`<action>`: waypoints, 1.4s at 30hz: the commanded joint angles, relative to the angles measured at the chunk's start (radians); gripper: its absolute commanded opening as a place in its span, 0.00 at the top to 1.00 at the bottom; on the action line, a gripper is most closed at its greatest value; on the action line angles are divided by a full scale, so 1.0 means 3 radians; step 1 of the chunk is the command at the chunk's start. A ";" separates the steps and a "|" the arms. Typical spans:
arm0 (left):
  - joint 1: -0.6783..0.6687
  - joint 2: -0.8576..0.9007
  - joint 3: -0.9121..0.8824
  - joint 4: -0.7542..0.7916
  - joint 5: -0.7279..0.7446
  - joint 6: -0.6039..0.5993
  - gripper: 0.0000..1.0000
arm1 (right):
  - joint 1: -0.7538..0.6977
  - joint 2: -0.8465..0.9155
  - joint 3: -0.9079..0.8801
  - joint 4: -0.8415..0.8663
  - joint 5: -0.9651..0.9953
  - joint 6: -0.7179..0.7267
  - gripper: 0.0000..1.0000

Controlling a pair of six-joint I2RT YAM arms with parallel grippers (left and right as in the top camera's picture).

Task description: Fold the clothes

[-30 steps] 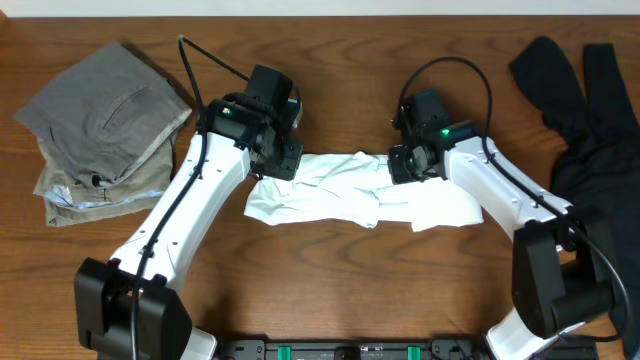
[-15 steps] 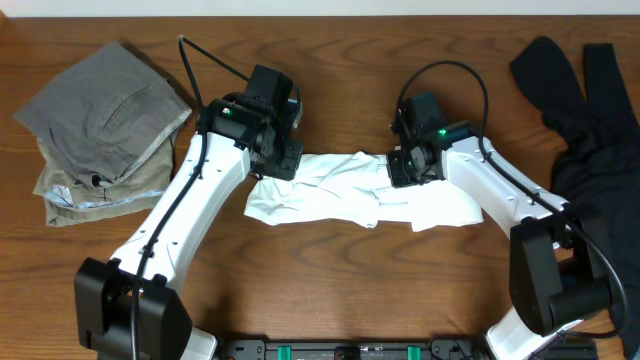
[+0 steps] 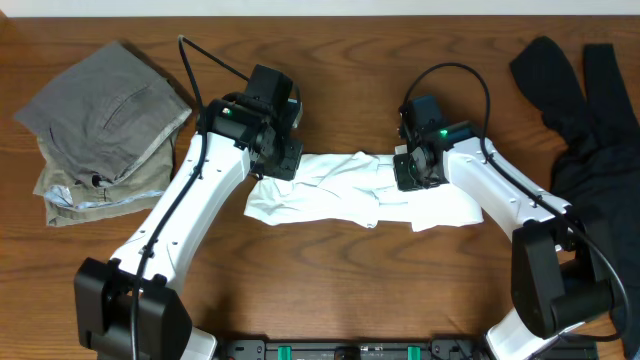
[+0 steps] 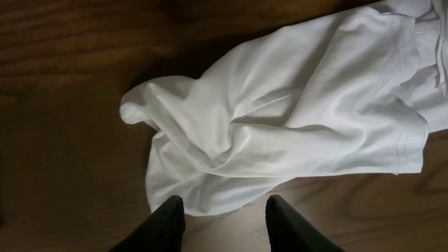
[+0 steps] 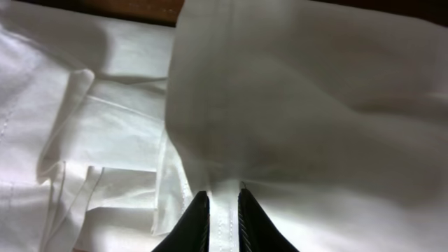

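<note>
Next, my right gripper pinches the T-shirt's hem nearer its front corner [image 5: 222, 210] and pulls it straight, because the hem slants and the layer beneath peeks out past it.
The white T-shirt [image 3: 340, 195] lies crumpled across the middle of the table, bunched into a long band. My right gripper [image 3: 412, 176] is down on its right part. In the right wrist view a stitched hem of the T-shirt [image 5: 315, 105] runs between the narrow jaws of the right gripper [image 5: 224, 197], which is shut on it. My left gripper [image 3: 283, 160] hovers at the shirt's left end. In the left wrist view the left gripper [image 4: 225, 208] is open over bare wood, with the T-shirt's [image 4: 294, 119] rumpled edge just ahead of the fingertips.
Folded grey trousers [image 3: 105, 105] lie on khaki trousers [image 3: 95, 195] at the far left. A long black garment [image 3: 590, 110] sprawls at the right edge. Bare wooden table [image 3: 330, 290] lies in front of the shirt.
My right gripper has shifted slightly to the right along the shirt, with the hem still between its jaws. The left arm has not moved.
</note>
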 commanded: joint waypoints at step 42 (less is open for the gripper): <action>0.0008 -0.0042 0.0001 -0.0018 -0.0029 -0.0045 0.60 | 0.0039 -0.0145 -0.0198 0.0047 -0.0140 0.0117 0.99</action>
